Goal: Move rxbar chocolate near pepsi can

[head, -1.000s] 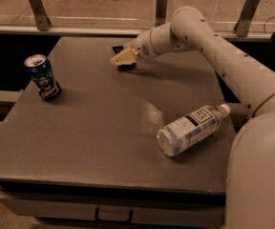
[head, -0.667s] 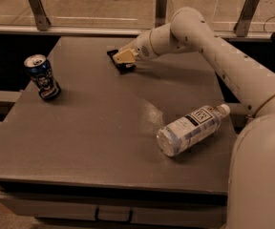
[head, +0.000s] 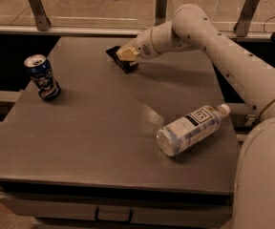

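My gripper will let go of the rxbar chocolate on the grey table point(head: 75, 81), beside the pepsi can, on its inner side.
The rxbar chocolate point(head: 114, 53) is a small flat black bar at the far middle of the table. My gripper point(head: 126, 55) is on it, shut on its right part, holding it just above the tabletop. The bar's left end sticks out past the gripper. The pepsi can point(head: 42, 77) is blue with a silver top. It stands upright near the table's left edge, well to the left of the bar and gripper.
A clear plastic water bottle point(head: 191, 128) with a white label lies on its side at the right front of the grey table point(head: 94, 142). My arm point(head: 223, 46) reaches in from the right. A railing with posts point(head: 37, 8) runs behind the far edge.
My gripper has shifted a little to the left with the black bar, and more of the bar's left end now shows. The can and bottle have not moved.
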`<state>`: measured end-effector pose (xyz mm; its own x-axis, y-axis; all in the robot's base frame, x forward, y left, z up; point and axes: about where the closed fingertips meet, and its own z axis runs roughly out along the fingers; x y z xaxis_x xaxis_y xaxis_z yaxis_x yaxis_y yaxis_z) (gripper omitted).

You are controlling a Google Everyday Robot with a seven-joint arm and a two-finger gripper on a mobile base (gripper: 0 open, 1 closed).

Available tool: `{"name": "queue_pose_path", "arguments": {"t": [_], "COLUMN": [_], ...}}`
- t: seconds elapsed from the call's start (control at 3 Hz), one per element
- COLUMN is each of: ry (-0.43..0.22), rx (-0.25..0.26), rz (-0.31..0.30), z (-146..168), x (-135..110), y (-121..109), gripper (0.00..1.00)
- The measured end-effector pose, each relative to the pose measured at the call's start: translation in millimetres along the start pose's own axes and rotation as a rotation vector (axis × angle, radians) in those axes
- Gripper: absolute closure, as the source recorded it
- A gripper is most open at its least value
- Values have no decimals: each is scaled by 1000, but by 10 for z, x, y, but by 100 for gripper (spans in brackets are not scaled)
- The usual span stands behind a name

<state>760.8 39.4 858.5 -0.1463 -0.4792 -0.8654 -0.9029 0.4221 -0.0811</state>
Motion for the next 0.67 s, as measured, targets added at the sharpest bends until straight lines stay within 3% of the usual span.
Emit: {"name": "queue_pose_path", "arguments": {"t": [0.33,0.67], "ry": [-20,-38], "rx": [6,-37], "rz": [-64,-143], "z": [-202,-384], "x": [-256,-558], "y": [43,240], "gripper": [100,100]}}
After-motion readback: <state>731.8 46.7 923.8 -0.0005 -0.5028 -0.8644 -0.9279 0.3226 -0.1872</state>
